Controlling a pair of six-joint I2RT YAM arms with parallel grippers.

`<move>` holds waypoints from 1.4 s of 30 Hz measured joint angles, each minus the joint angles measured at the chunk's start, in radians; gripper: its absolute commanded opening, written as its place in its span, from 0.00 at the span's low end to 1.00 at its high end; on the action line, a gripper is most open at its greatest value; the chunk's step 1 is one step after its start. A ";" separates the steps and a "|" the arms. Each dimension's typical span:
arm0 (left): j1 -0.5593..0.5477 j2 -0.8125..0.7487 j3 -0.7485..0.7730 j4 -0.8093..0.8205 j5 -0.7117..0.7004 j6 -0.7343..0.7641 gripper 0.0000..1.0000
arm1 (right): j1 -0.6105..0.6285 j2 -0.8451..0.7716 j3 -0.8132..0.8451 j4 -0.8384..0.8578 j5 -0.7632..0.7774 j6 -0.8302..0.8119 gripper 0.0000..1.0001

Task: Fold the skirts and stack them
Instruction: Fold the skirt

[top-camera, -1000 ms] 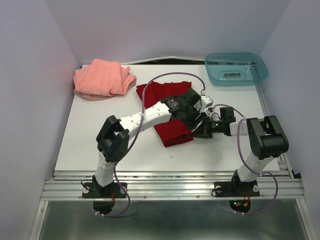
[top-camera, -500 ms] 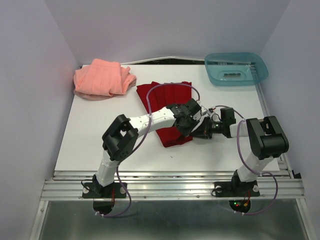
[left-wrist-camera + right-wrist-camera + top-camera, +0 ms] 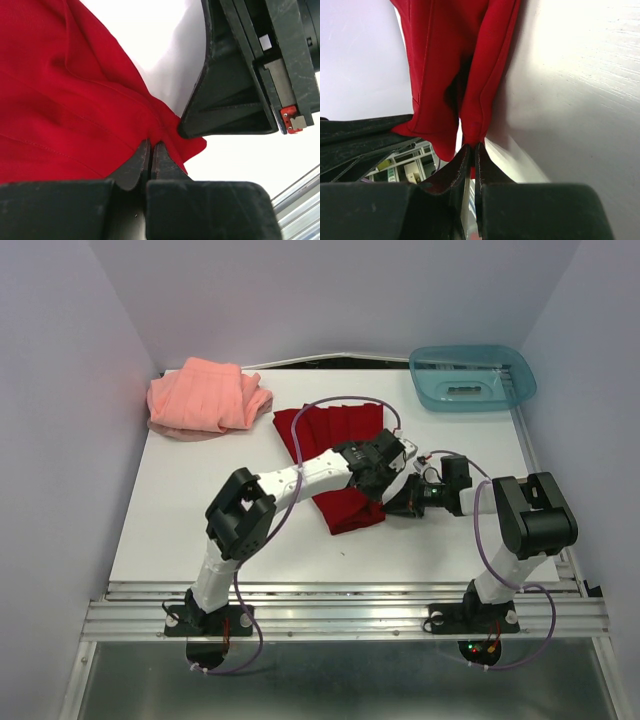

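Observation:
The deep red skirt's near corner is bunched in both of the robot's grippers, so the right gripper will open and take the skirt's upper layer (image 3: 434,117) to spread the corner flat.
The deep red pleated skirt (image 3: 335,465) lies mid-table, partly folded. My left gripper (image 3: 385,485) reaches across it and is shut on its near right edge; in the left wrist view the jaws pinch red skirt cloth (image 3: 75,115) at the left gripper's tips (image 3: 150,146). My right gripper (image 3: 392,502) meets it from the right and is shut on the same corner; the right wrist view shows a fold of the red skirt (image 3: 460,65) pinched at the right gripper's tips (image 3: 471,147). The salmon-pink skirt (image 3: 205,397) lies rumpled at the back left, untouched.
A translucent teal tray (image 3: 472,378) stands at the back right corner. The white table (image 3: 200,520) is walled on three sides by pale panels. The right gripper's dark body (image 3: 240,85) sits close beside the left fingers.
My left gripper has come down to the red skirt's near right edge and closed on it. The right gripper has stayed shut on the same corner.

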 measured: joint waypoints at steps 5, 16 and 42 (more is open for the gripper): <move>0.006 0.004 -0.003 0.023 0.002 -0.010 0.00 | 0.000 -0.003 -0.005 0.003 0.000 0.000 0.01; 0.044 0.016 -0.145 0.244 0.156 -0.043 0.50 | 0.000 -0.016 -0.012 -0.040 -0.007 -0.065 0.32; 0.340 -0.463 -0.484 0.467 0.861 0.006 0.69 | -0.027 -0.204 0.306 -0.309 0.016 -0.199 0.35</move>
